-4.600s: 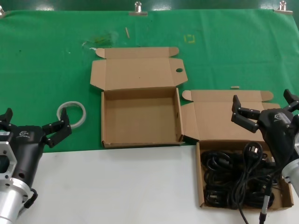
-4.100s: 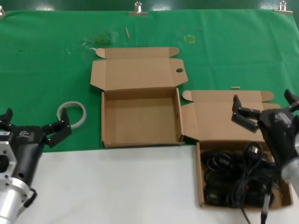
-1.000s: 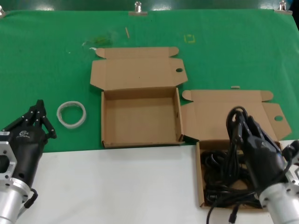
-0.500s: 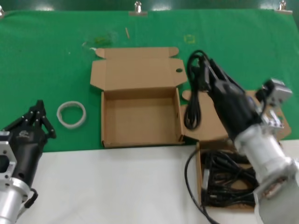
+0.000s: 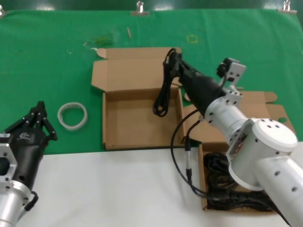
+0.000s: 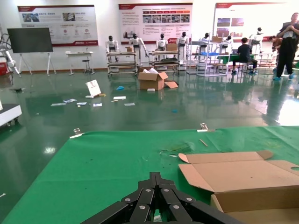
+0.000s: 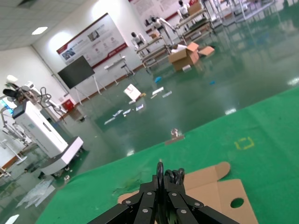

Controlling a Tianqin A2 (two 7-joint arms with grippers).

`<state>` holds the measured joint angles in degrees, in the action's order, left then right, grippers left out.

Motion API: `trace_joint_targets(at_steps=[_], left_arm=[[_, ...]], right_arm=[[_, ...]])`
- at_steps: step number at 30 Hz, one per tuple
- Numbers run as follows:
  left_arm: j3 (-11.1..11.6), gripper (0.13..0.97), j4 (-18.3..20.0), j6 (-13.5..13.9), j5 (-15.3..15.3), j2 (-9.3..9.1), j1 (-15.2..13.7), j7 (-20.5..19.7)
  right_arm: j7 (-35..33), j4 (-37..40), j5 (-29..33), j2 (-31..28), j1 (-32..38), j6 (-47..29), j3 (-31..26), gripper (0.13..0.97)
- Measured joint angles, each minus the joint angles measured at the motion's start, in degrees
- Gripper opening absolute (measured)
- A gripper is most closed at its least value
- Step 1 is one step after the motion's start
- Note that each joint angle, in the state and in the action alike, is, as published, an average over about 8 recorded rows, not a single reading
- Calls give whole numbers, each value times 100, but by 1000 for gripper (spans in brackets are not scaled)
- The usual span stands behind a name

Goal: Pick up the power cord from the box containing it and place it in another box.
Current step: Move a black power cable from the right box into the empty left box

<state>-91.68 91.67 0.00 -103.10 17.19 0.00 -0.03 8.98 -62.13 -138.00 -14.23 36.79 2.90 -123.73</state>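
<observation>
Next, my right gripper lays the power cord across the middle of the empty box's bottom [image 5: 137, 116].
My right gripper [image 5: 171, 60] is shut on the power cord [image 5: 162, 97], a black looped hank that hangs from the fingertips over the far right part of the empty open box [image 5: 132, 125]. The arm's own cable hangs down to the box at the near right [image 5: 202, 177], which holds more black cords [image 5: 232, 198]. In the right wrist view the closed gripper [image 7: 161, 179] has cord loops [image 7: 175, 174] sticking out above the empty box's lid [image 7: 215, 189]. My left gripper [image 5: 40, 112] is shut and empty at the near left.
A white tape ring [image 5: 72, 115] lies on the green cloth [image 5: 47, 61] left of the empty box. Both lids stand open toward the far side. White table surface [image 5: 118, 189] runs along the near edge. The left wrist view shows my closed gripper [image 6: 155, 176] and the box lid [image 6: 243, 175].
My right gripper closed on a cord in the near right box, lifted it and carried it left and away to over the empty box. The left gripper went from open to shut.
</observation>
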Motion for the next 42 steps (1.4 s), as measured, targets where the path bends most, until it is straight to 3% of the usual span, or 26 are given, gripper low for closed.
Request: trace_joint_targets(at_steps=[7,14,21,32,42], left_arm=[[0,140,0,0,0,0,0,0],[0,140,0,0,0,0,0,0],[0,140,0,0,-1,0,0,1],[0,140,0,0,-1,0,0,1],[0,140,0,0,-1,0,0,1]], right_arm=[[-58,1375,151,734,446,-810,878,147],[-406,1946,-756,1285,528,-1358,1636,147],[-551,1935,-1678,1405,423,-1287,1169,147],[-147,2050,-1958,1422,309,-985,250,147],[-470,1835,-1971,1423,-7,-793,654,170]])
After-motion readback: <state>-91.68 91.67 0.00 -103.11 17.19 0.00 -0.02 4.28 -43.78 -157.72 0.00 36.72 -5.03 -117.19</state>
